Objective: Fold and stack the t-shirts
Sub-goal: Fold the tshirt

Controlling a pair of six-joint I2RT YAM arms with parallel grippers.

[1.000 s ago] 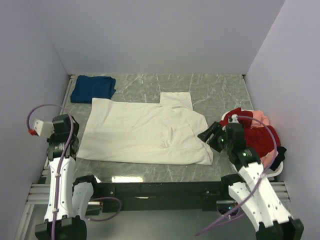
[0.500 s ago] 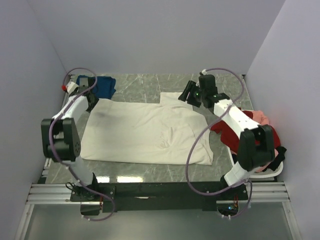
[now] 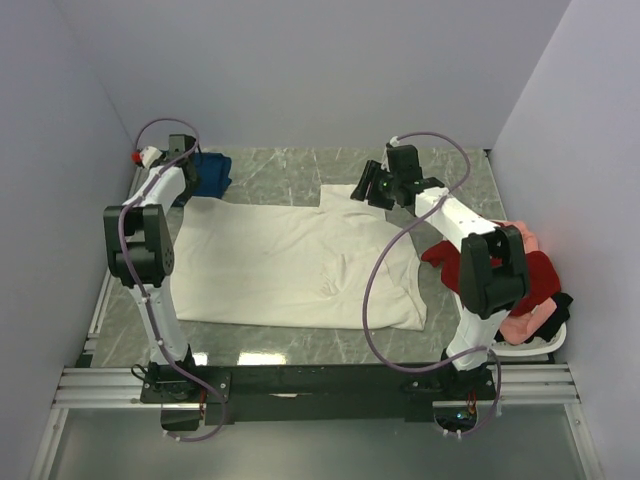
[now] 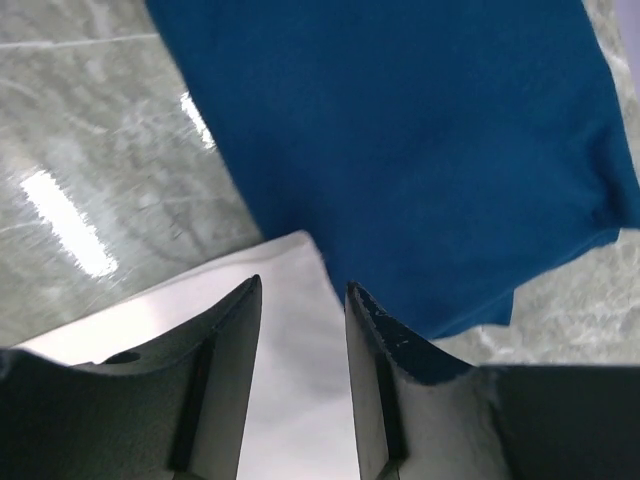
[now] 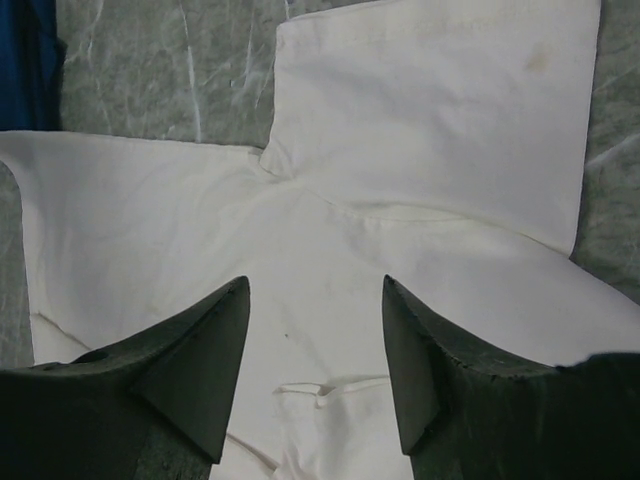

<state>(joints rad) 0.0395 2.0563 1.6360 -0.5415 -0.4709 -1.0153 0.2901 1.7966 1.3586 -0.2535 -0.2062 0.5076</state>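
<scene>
My right gripper is going to close on the far sleeve's corner (image 3: 369,187) (image 5: 588,18) of the cream-white t-shirt, the one on the white basket's side.
A cream-white t-shirt (image 3: 290,260) lies spread flat mid-table. Behind its far left corner sits a folded dark blue t-shirt (image 3: 212,172). My left gripper (image 3: 188,182) hovers over that corner: in the left wrist view the gripper (image 4: 303,285) is open, with the cream cloth (image 4: 300,350) showing in the gap and the blue shirt (image 4: 420,130) just beyond. My right gripper (image 3: 368,188) is open above the cream shirt's far sleeve; in the right wrist view the gripper (image 5: 315,280) straddles bare cloth (image 5: 420,130) below the sleeve. Neither gripper holds anything.
A white basket (image 3: 542,347) at the right edge holds a red t-shirt (image 3: 525,275), a pink one (image 3: 520,325) and a black one (image 3: 558,305). Grey walls close in the marble table (image 3: 290,180) at the left, back and right.
Both arms have reached from the near side to the shirt's far edge, the left to the back left corner, the right to the back sleeve. Both grippers' jaws narrowed a little.
</scene>
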